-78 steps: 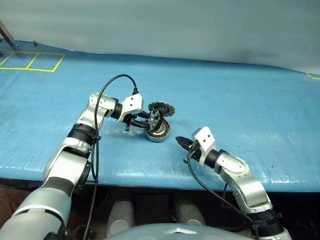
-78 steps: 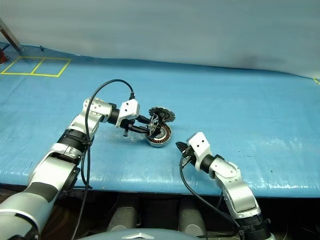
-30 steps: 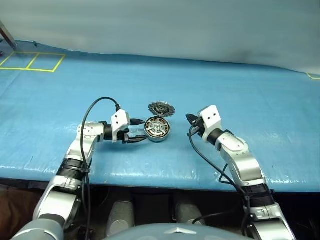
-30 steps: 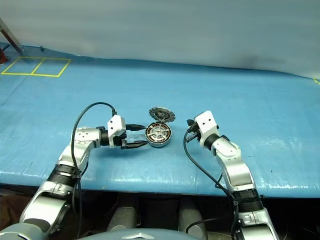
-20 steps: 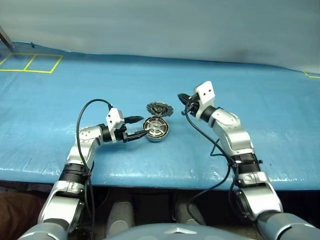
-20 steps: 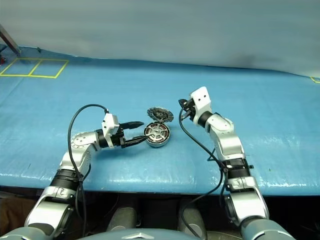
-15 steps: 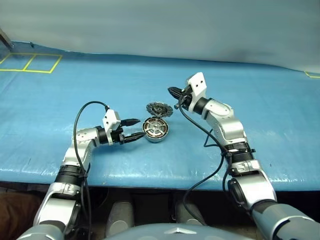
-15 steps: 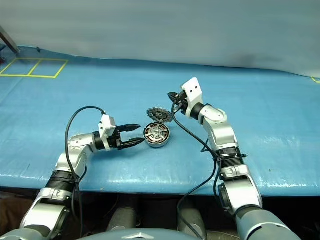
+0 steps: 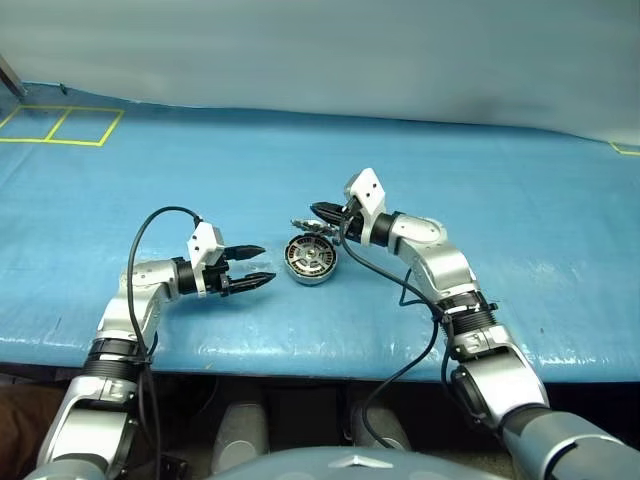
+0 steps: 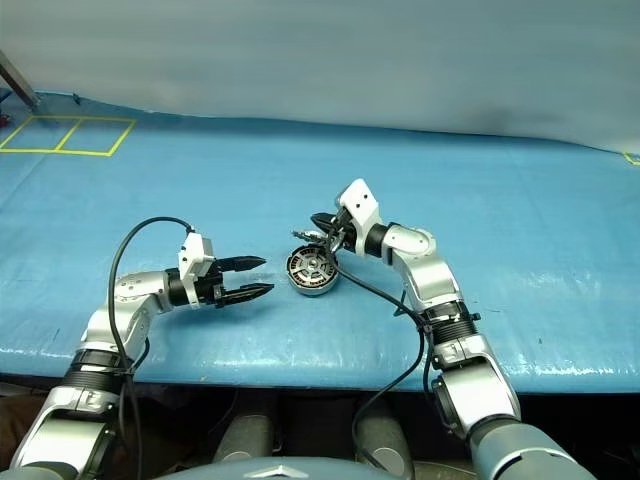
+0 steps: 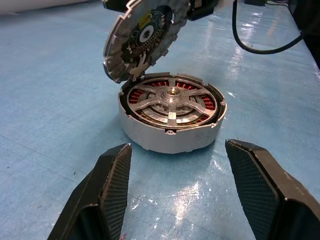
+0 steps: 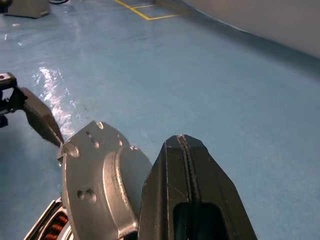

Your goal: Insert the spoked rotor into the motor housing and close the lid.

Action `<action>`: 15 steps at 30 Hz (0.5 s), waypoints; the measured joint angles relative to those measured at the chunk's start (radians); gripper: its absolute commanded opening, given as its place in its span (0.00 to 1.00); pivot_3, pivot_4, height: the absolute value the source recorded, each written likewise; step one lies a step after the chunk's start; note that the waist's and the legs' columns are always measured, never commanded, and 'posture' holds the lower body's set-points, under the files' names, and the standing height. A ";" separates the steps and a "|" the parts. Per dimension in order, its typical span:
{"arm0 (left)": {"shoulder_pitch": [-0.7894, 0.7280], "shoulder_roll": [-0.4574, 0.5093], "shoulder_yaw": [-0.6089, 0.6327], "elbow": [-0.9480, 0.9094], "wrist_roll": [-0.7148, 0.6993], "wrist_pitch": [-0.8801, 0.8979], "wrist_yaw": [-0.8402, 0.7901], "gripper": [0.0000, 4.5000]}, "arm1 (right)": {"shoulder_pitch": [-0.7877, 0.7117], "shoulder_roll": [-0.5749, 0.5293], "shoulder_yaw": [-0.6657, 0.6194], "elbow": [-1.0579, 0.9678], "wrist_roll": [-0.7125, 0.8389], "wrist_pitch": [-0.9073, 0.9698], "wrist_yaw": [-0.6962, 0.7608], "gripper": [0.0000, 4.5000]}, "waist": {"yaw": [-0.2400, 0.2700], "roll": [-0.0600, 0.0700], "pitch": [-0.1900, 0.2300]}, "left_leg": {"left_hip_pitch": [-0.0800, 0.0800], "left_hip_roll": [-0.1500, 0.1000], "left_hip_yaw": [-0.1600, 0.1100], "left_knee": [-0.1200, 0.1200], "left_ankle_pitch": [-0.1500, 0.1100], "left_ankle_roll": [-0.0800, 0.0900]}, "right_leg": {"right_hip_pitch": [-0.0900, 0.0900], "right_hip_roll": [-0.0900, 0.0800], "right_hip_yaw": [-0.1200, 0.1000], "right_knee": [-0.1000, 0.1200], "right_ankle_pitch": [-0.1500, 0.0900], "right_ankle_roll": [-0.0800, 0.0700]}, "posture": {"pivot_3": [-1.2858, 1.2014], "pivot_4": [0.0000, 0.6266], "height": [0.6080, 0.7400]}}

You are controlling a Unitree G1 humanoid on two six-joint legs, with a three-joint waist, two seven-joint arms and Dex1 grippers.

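Note:
The lid tilts on the housing's far rim, so my right gripper needs to tip it down with shut fingers, then open to grip the lid's raised middle (image 12: pixel 129 181).
The motor housing (image 11: pixel 172 127) stands on the blue table, copper windings showing inside its rim. The spoked rotor (image 11: pixel 170 100) lies inside it, silver spokes around a central hub. The lid (image 11: pixel 145 37) stands tilted on the housing's far rim, its dark finned face towards the housing; its plain grey face (image 12: pixel 100 180) is turned away. My right gripper (image 9: pixel 318 210) is shut, its fingertips (image 12: pixel 185 165) right behind the lid's plain face. My left gripper (image 9: pixel 250 265) is open and holds nothing, a short way to the left of the housing (image 9: pixel 310 257).
Blue sheeting (image 9: pixel 480 190) covers the table, with its front edge close to my arms. Yellow tape squares (image 9: pixel 65 122) mark the far left corner. A grey wall runs behind the table. Black cables hang from both wrists.
My right gripper has swung left and come up behind the lid, which now tips over the housing's far rim. My left gripper has drawn back to the left, away from the housing.

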 measured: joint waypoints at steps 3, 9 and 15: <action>0.000 0.000 0.015 -0.003 -0.024 0.028 -0.003 0.72 | 0.043 -0.034 0.025 -0.063 0.000 0.034 0.037 0.00 | 0.000 0.000 0.000 | 0.000 0.000 0.000 0.000 0.000 0.000 | 0.000 0.000 0.000 0.000 -0.001 0.001 | 0.52 0.24 1.00; 0.000 0.003 0.031 -0.007 -0.044 0.047 -0.004 0.72 | 0.136 -0.051 0.061 -0.133 -0.001 0.078 0.051 0.00 | -0.001 0.000 0.000 | 0.001 0.000 0.000 0.000 0.000 0.000 | 0.000 0.000 0.000 0.000 -0.001 0.001 | 0.52 0.24 1.00; 0.000 0.003 0.031 -0.010 -0.044 0.061 -0.004 0.72 | 0.178 -0.033 0.062 -0.163 -0.012 0.077 0.012 0.00 | 0.000 0.000 0.000 | 0.002 0.000 0.000 0.000 0.000 0.000 | 0.001 0.000 0.000 0.000 -0.003 0.003 | 0.52 0.24 1.00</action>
